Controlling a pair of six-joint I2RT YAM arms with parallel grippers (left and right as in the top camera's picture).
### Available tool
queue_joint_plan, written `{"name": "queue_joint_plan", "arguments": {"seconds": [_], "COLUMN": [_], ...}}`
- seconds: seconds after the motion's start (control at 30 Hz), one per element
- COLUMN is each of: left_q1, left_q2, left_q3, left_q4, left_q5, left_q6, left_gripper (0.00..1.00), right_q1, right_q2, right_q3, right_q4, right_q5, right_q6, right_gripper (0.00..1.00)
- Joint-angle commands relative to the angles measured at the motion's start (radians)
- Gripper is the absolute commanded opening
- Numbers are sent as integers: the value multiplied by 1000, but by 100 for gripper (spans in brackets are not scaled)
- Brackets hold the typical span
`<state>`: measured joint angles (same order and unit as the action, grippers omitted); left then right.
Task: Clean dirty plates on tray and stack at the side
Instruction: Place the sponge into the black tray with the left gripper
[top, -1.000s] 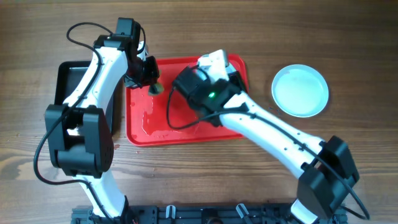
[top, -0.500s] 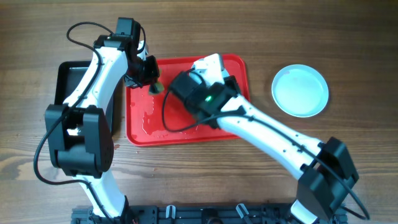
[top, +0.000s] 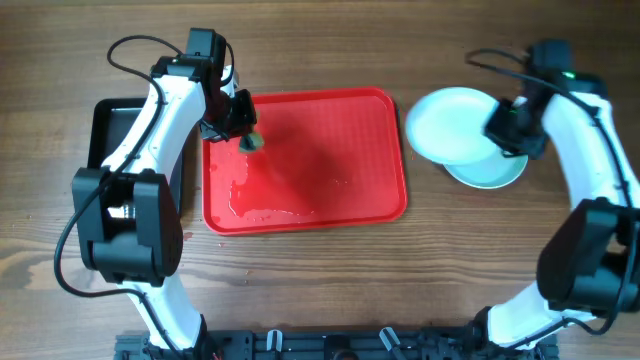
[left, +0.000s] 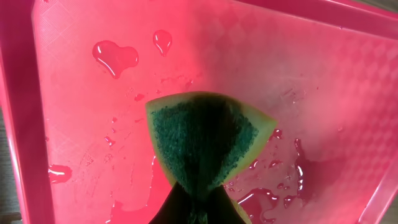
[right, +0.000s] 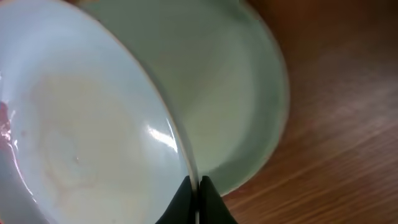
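Next, I release the green sponge from my left gripper near the middle of the glossy black tray (top: 146, 167). The sponge now hangs over the red tray.
The red tray (top: 330, 150) lies mid-table, wet and holding no plates; it also fills the left wrist view (left: 323, 74). My left gripper (top: 243, 130) is shut on a green sponge (top: 256, 142) over the tray's far left corner, and the sponge (left: 208, 140) hangs just above the wet surface. My right gripper (top: 503, 135) is shut on the rim of a white plate (top: 450, 122), held tilted over a pale turquoise plate (top: 490, 172) on the table at the right. In the right wrist view the fingers (right: 196, 190) pinch the white plate (right: 81, 143) above the turquoise one (right: 230, 93). I make out only two plates.
A glossy black tray (top: 108, 140) lies left of the red tray, partly under the left arm. Water puddles (top: 255, 200) sit on the red tray's left and front parts. Bare wooden table (top: 450, 260) lies in front of the plates.
My right arm has swung from over the red tray to the right, carrying the white plate above the turquoise plate. The left arm and sponge have not moved.
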<state>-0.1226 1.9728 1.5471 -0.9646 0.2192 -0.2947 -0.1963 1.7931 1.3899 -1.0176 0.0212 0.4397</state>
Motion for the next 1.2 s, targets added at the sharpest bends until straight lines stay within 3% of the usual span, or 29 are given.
{"name": "queue_joint_plan", "arguments": {"seconds": [0.0, 0.13, 0.23, 0.37, 0.47, 0.67, 0.9, 1.07, 1.13, 1.17], "left_q1": [-5, -5, -5, -5, -5, -4, 57, 64, 70, 82], "left_q2": [8, 8, 8, 8, 8, 5, -179, -232, -232, -232], "left_q3": [-5, -5, -5, -5, -5, 3, 74, 74, 74, 73], "left_q4": [0, 0, 0, 0, 0, 20, -146, -238, -317, -359], "left_q5": [19, 19, 19, 19, 19, 19, -30, -31, -110, -231], "left_q6": [-13, -13, -13, -13, -13, -13, -13, -13, -13, -41], "left_gripper": [4, 4, 4, 4, 4, 4, 4, 4, 4, 4], "right_q1": [-154, -243, -232, -181, -121, -92, 228, 422, 455, 469], "right_q2": [-24, -24, -24, -24, -24, -47, -130, -130, -130, -130], "right_q3": [-89, -198, -203, -203, -194, -38, 24, 24, 24, 24], "right_q4": [23, 107, 145, 179, 192, 112, 135, 167, 172, 171], "right_q5": [-24, -50, -161, -362, -367, -539, -510, -391, -389, -380], "right_q6": [-22, -16, -96, -235, -249, -261, -274, -185, -184, -179], "right_gripper": [4, 4, 26, 37, 43, 43, 45, 47, 47, 48]}}
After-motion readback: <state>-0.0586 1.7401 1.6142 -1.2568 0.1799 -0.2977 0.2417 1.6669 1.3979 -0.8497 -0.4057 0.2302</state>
